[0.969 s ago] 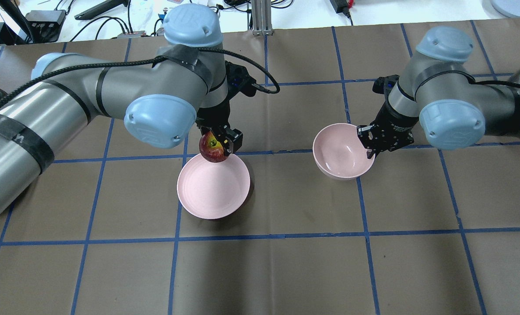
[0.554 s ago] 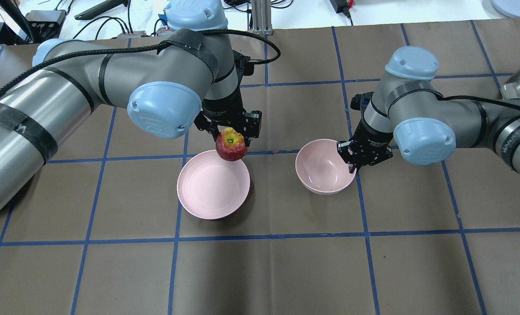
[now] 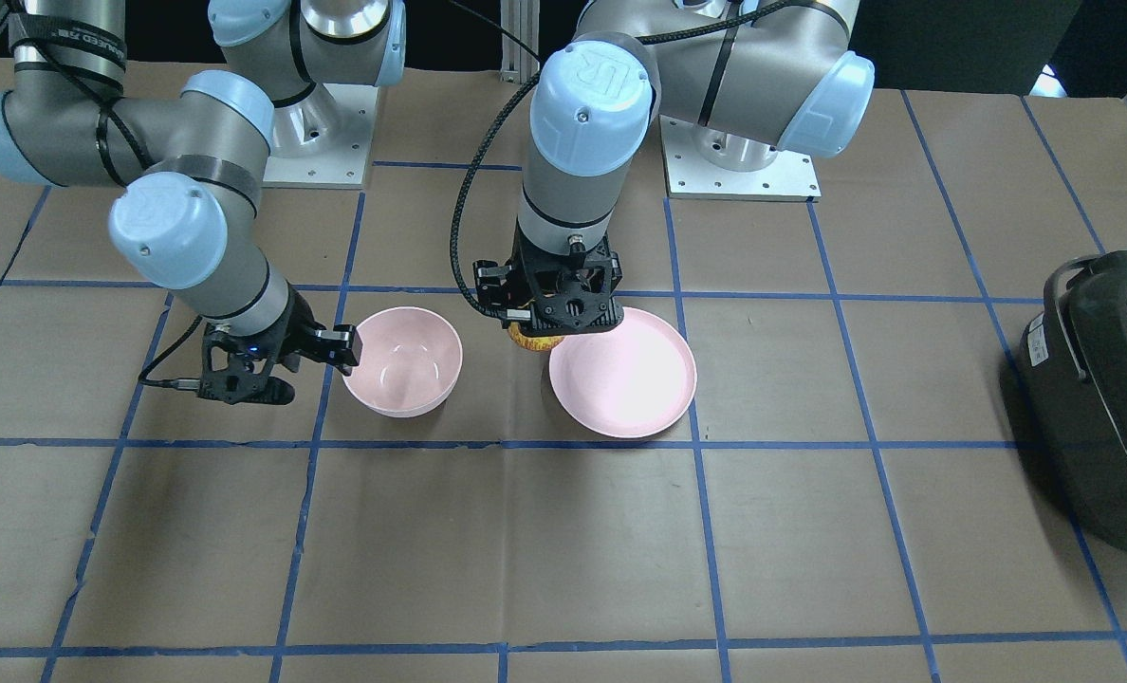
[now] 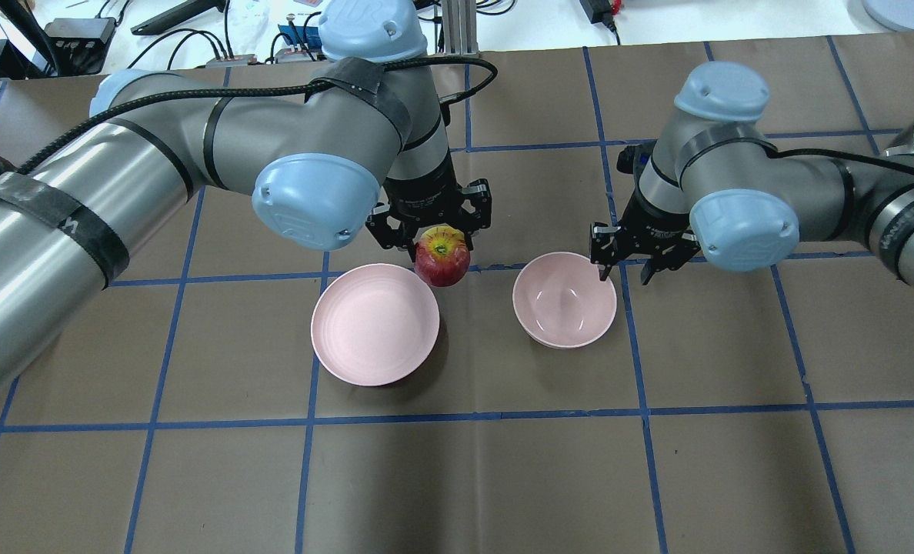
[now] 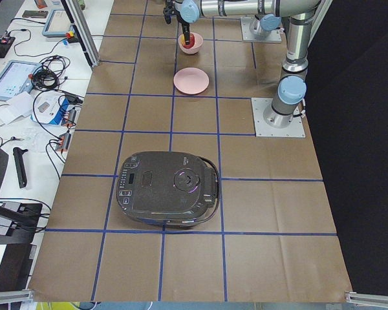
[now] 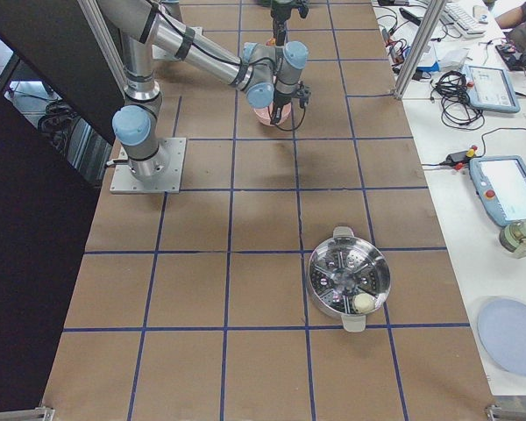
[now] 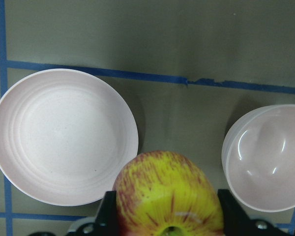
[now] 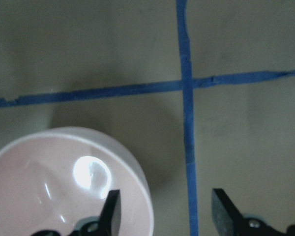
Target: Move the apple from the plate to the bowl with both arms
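Observation:
Next, I let the apple go from my left gripper on the middle of the pink bowl's inside bottom (image 3: pixel 408 377) (image 7: pixel 272 153). The apple is now held between plate and bowl.
My left gripper (image 4: pixel 439 240) is shut on the red-and-yellow apple (image 4: pixel 441 260) and holds it in the air just past the plate's far right edge, between plate and bowl. The wrist view shows the apple (image 7: pixel 169 194) between both fingers. The pale pink plate (image 4: pixel 349 338) lies empty on the table, as does the deeper pink bowl (image 4: pixel 561 308) to its right. My right gripper (image 4: pixel 623 271) is open at the bowl's far right rim. In its wrist view the bowl (image 8: pixel 49 187) has its rim between the spread fingers (image 8: pixel 113 209).
Brown paper with blue tape lines covers the table. A dark rice cooker (image 3: pixel 1104 379) stands at my far left end, and a steel pot with a steamer insert (image 6: pixel 349 281) at my far right end. Cables and devices lie beyond the table's far edge.
My left gripper has carried the apple to the right, off the plate's far edge and towards the bowl. The right gripper has brought the bowl leftward, and its fingers now stand apart.

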